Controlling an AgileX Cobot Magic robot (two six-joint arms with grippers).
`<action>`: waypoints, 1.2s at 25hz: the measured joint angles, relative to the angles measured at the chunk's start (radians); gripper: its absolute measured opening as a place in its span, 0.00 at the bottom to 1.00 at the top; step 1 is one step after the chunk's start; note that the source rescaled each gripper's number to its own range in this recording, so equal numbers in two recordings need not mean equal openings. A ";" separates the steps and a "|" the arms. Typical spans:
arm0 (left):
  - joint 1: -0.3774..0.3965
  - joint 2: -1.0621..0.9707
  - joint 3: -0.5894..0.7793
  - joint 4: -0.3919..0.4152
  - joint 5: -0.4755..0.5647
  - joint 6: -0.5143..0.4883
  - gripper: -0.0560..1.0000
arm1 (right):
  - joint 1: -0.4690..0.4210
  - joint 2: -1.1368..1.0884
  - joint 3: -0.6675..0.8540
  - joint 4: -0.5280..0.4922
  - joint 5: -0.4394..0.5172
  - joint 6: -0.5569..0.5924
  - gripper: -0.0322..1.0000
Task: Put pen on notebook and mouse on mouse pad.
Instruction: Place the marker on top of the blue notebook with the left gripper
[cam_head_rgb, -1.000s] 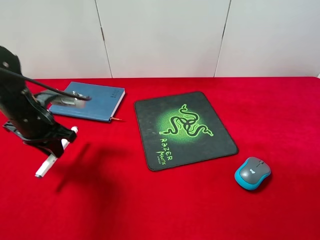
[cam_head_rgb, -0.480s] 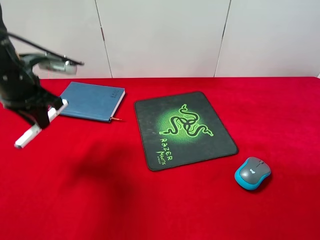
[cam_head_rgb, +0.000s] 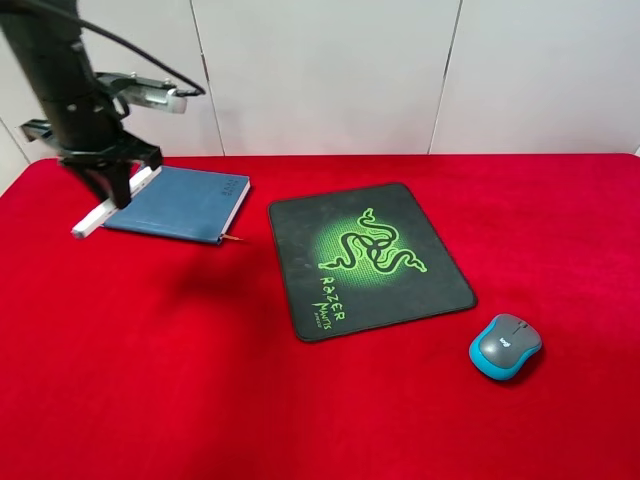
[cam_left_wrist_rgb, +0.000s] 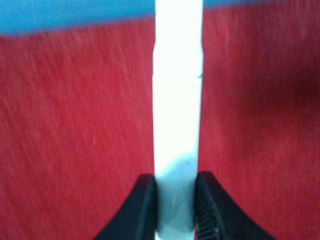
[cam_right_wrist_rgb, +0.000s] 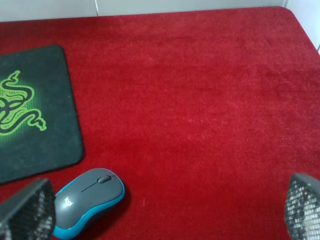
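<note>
Next, I release the white pen, now held above the notebook's edge, with my left gripper across the middle of the slate-blue notebook's cover (cam_head_rgb: 178, 202).
My left gripper (cam_head_rgb: 118, 188) is shut on the white pen (cam_head_rgb: 100, 212), held in the air above the left edge of the slate-blue notebook (cam_head_rgb: 185, 203). In the left wrist view the pen (cam_left_wrist_rgb: 177, 100) runs straight out from between the black fingers (cam_left_wrist_rgb: 145, 205), with a strip of the notebook (cam_left_wrist_rgb: 75, 15) beyond it. The black mouse pad (cam_head_rgb: 365, 257) with its green emblem lies mid-table. The grey and teal mouse (cam_head_rgb: 505, 346) sits on the red cloth off the pad's near right corner. My right gripper (cam_right_wrist_rgb: 160, 220) is open, on the near side of the mouse (cam_right_wrist_rgb: 87, 200) and out of the fixed camera's picture (cam_right_wrist_rgb: 40, 110).
A red cloth (cam_head_rgb: 320, 400) covers the whole table, and a white panelled wall (cam_head_rgb: 330, 70) stands behind it. A thin orange ribbon (cam_head_rgb: 234, 238) pokes out of the notebook's near corner.
My left arm has lifted and carried the pen from the near-left cloth back and to the right, to the notebook's left edge. The mouse and the pad have not moved.
</note>
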 joint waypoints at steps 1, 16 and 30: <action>0.000 0.021 -0.031 0.004 0.000 0.000 0.05 | 0.000 0.000 0.000 0.000 0.000 0.000 1.00; 0.000 0.369 -0.445 0.051 -0.019 0.004 0.05 | 0.000 0.000 0.000 0.000 0.000 0.000 1.00; 0.000 0.475 -0.486 0.048 -0.036 0.004 0.05 | 0.000 0.000 0.000 0.000 0.000 0.000 1.00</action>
